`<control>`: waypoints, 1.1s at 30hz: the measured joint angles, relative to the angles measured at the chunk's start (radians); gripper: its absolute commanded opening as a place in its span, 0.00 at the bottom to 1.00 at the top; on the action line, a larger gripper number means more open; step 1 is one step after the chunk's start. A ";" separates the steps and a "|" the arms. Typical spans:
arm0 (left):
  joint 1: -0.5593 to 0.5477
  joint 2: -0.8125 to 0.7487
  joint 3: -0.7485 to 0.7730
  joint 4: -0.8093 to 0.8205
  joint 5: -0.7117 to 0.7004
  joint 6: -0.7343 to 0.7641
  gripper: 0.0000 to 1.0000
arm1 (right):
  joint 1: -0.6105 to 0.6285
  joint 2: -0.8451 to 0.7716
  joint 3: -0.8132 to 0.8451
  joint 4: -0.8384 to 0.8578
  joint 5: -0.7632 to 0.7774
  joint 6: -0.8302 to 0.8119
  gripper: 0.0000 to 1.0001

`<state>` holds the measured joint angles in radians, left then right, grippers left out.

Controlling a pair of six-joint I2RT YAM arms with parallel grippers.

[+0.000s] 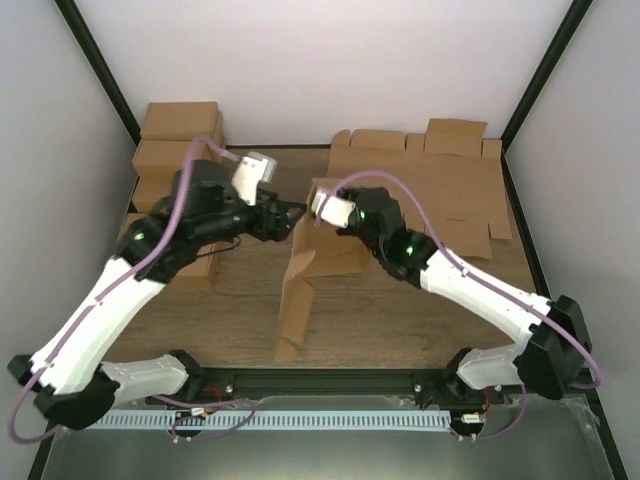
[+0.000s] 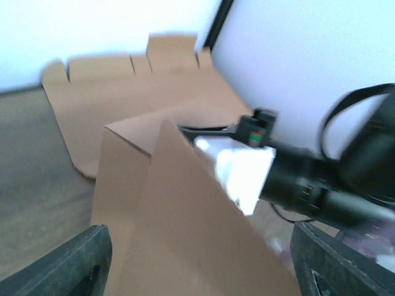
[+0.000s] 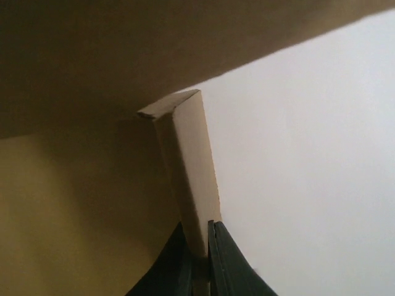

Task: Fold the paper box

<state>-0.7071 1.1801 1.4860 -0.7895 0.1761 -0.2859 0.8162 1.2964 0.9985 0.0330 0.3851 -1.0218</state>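
My right gripper already pinches that side (image 3: 191, 157) and should keep hold of it while I lay the paper box flat next, because the box stands tilted on edge with its side in the air.
The paper box (image 1: 312, 270), brown cardboard and partly folded, stands in the middle of the table with one panel raised. My right gripper (image 1: 320, 208) is shut on a thin flap at its upper far edge. In the right wrist view the flap (image 3: 188, 166) runs up from between the closed fingers (image 3: 200, 259). My left gripper (image 1: 292, 213) is open at the same upper edge, from the left. In the left wrist view its fingers (image 2: 65, 265) stand wide apart with a box panel (image 2: 179, 228) between them, not pinched. The right arm's white wrist (image 2: 244, 169) shows behind the panel.
Flat notched cardboard sheets (image 1: 440, 185) lie at the back right and also show in the left wrist view (image 2: 123, 92). Stacked brown cartons (image 1: 180, 140) stand at the back left. Black frame posts and white walls enclose the table.
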 measured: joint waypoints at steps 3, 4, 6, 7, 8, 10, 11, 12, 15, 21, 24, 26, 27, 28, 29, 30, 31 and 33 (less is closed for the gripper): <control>0.000 -0.069 0.073 -0.006 -0.053 -0.005 0.87 | -0.082 0.071 0.198 -0.187 -0.057 0.228 0.01; 0.000 -0.102 0.100 -0.016 -0.074 -0.006 0.88 | -0.118 0.098 0.264 -0.246 -0.075 0.310 0.01; 0.000 -0.149 0.139 -0.035 -0.114 -0.006 0.89 | -0.192 0.150 0.386 -0.362 -0.117 0.472 0.01; 0.000 -0.164 0.153 -0.045 -0.133 -0.007 0.90 | -0.230 0.176 0.446 -0.428 -0.143 0.551 0.01; 0.000 -0.180 0.166 -0.060 -0.154 -0.008 0.91 | -0.268 0.203 0.499 -0.497 -0.174 0.631 0.01; 0.000 -0.200 0.179 -0.086 -0.195 -0.010 0.91 | -0.326 0.240 0.545 -0.600 -0.230 0.768 0.01; 0.000 -0.202 0.178 -0.100 -0.213 -0.010 0.91 | -0.343 0.249 0.544 -0.637 -0.254 0.819 0.01; 0.000 -0.203 0.169 -0.110 -0.229 -0.013 0.91 | -0.355 0.258 0.526 -0.680 -0.286 0.875 0.01; 0.005 -0.202 0.100 -0.133 -0.259 -0.026 0.93 | -0.354 0.261 0.404 -0.734 -0.384 0.999 0.01; 0.083 -0.211 -0.176 -0.102 -0.188 -0.071 0.99 | -0.343 0.237 0.109 -0.765 -0.517 1.162 0.01; 0.119 -0.232 -0.349 -0.040 -0.115 -0.112 1.00 | -0.343 0.229 0.026 -0.757 -0.535 1.207 0.09; 0.127 -0.245 -0.446 -0.009 -0.080 -0.143 1.00 | -0.343 0.224 -0.012 -0.743 -0.533 1.227 0.17; 0.127 -0.253 -0.486 0.008 -0.068 -0.158 1.00 | -0.343 0.219 -0.029 -0.734 -0.533 1.238 0.18; 0.128 -0.264 -0.523 0.027 -0.055 -0.172 0.99 | -0.343 0.212 -0.044 -0.725 -0.529 1.247 0.20; 0.128 -0.277 -0.551 0.043 -0.044 -0.187 0.99 | -0.343 0.203 -0.056 -0.719 -0.528 1.251 0.23; 0.129 -0.296 -0.587 0.063 -0.027 -0.204 0.99 | -0.335 0.189 -0.068 -0.715 -0.515 1.260 0.28; 0.130 -0.311 -0.611 0.080 -0.014 -0.218 0.99 | -0.329 0.180 -0.071 -0.715 -0.502 1.270 0.30; 0.130 -0.339 -0.669 0.127 0.021 -0.251 0.98 | -0.309 0.163 -0.072 -0.710 -0.478 1.287 0.34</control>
<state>-0.5766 0.8413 0.8173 -0.6624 0.1967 -0.5373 0.5072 1.4597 0.9268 -0.6769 -0.0933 0.2649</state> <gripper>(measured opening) 0.986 0.291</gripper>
